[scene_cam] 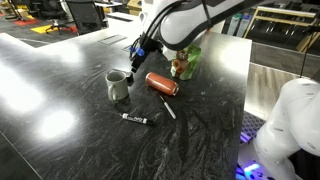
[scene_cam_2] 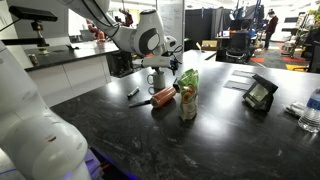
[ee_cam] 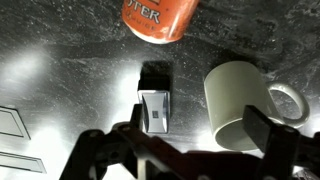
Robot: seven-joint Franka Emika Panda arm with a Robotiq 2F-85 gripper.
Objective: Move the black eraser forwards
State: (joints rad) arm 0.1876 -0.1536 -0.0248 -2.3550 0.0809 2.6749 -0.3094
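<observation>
Next, my gripper moves to close on the pale grey part (scene_cam: pixel 130 78) (ee_cam: pixel 155 112) of the black eraser, which is beside the white mug.
The black eraser (ee_cam: pixel 155 105), with a pale grey face, lies flat on the dark table in the wrist view, between an orange can (ee_cam: pixel 158 18) and a white mug (ee_cam: pixel 240 100). My gripper (ee_cam: pixel 200 135) is open and empty. It hovers above the table; one finger is just beside the eraser and the other is over the mug's far side. In both exterior views the gripper (scene_cam: pixel 133 66) (scene_cam_2: pixel 157 70) hangs over the mug (scene_cam: pixel 118 87) (scene_cam_2: pixel 157 82). I can make out the eraser in the first exterior view, just right of the mug.
The orange can (scene_cam: pixel 161 84) lies on its side next to a green snack bag (scene_cam: pixel 183 65). A black marker (scene_cam: pixel 136 119) and a thin white stick (scene_cam: pixel 168 108) lie nearer the front. A tablet (scene_cam_2: pixel 262 93) stands further along the table.
</observation>
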